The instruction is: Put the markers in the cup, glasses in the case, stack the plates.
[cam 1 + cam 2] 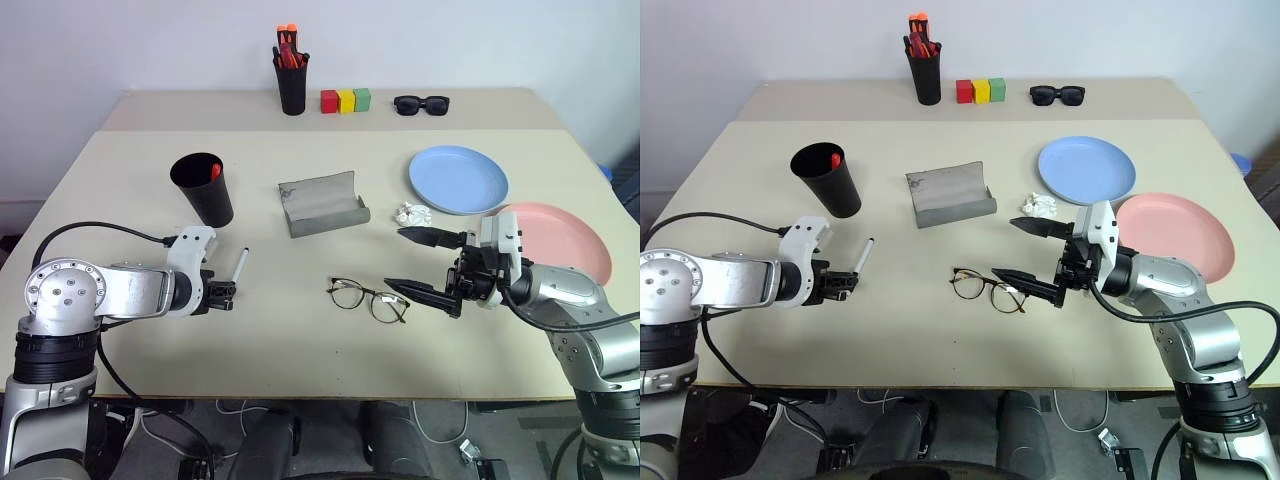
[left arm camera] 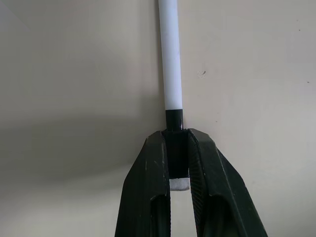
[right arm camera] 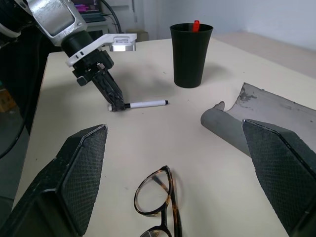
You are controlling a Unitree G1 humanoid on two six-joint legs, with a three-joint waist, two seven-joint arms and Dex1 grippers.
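The robot's left gripper needs to release the slim white marker inside the wide black cup [image 1: 198, 172], beside the short red marker.
The slim white marker [image 1: 240, 264] lies on the table, and my left gripper [image 1: 225, 293] is shut on its black cap end [image 2: 174, 121]. The short red marker [image 1: 215, 171] stands inside the wide black cup [image 1: 205, 190], just behind that gripper. The tortoiseshell-framed glasses [image 1: 367, 297] lie at the table's front centre. My right gripper [image 1: 394, 257] hovers open just to their right, its fingers pointing left. The grey case [image 1: 322, 205] lies open behind the glasses. The blue plate [image 1: 458, 179] and the pink plate [image 1: 560, 240] sit side by side at the right.
A pen pot with orange-red pens [image 1: 292, 85], three coloured blocks [image 1: 345, 100] and dark sunglasses [image 1: 421, 104] line the far table. A crumpled white paper [image 1: 412, 214] lies between the case and the blue plate.
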